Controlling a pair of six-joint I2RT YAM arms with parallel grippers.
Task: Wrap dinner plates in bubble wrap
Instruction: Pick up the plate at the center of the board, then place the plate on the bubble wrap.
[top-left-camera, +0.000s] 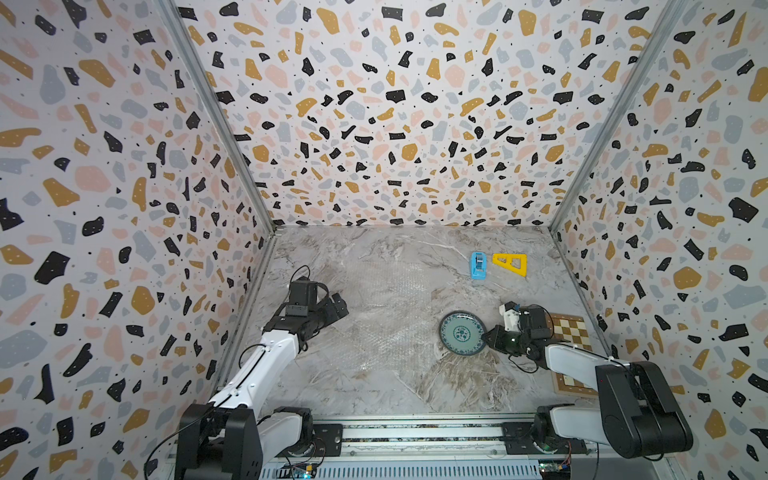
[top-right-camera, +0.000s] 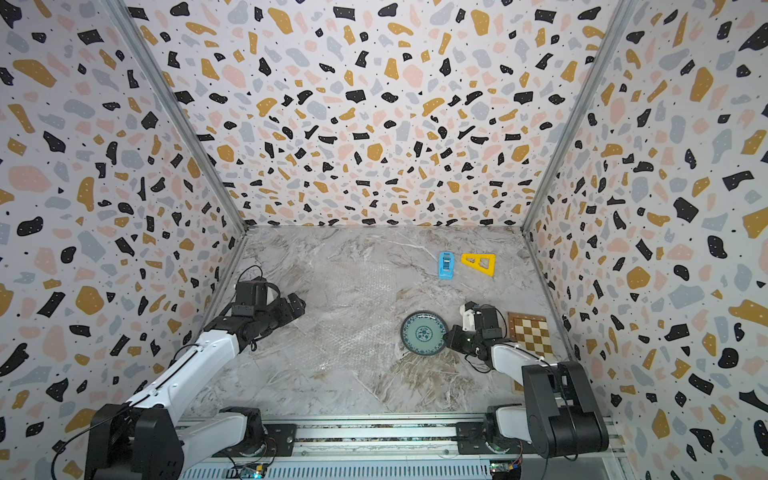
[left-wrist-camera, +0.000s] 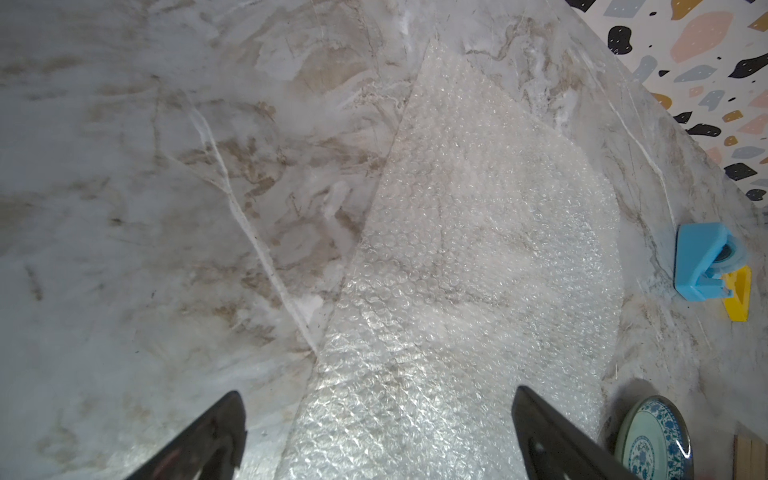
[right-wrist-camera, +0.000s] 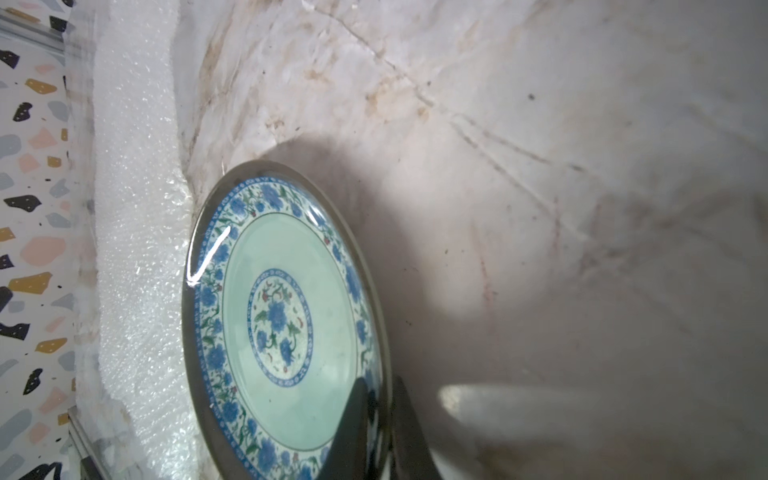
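The dinner plate will go down on the middle of the bubble wrap (top-left-camera: 402, 310) from my right gripper.
The dinner plate (top-left-camera: 462, 333) (top-right-camera: 424, 333), dark-rimmed with a teal face and blue flowers, is held up just above the right of the marble table. My right gripper (top-left-camera: 488, 336) (right-wrist-camera: 380, 386) is shut on its near-right rim. One finger (right-wrist-camera: 357, 419) lies over the plate's (right-wrist-camera: 291, 316) face and the other sits outside the rim. The bubble wrap (top-left-camera: 374, 316) (left-wrist-camera: 457, 249) is spread flat across the table's middle, and its right edge (right-wrist-camera: 137, 208) meets the plate's left side. My left gripper (top-left-camera: 336, 305) (left-wrist-camera: 376, 395) hovers open over the wrap's left part, holding nothing.
A blue tape dispenser (top-left-camera: 478, 266) and a yellow triangular piece (top-left-camera: 511, 264) lie at the back right. A brown-and-cream chessboard (top-left-camera: 571, 328) lies under my right arm by the right wall. Patterned walls close in three sides.
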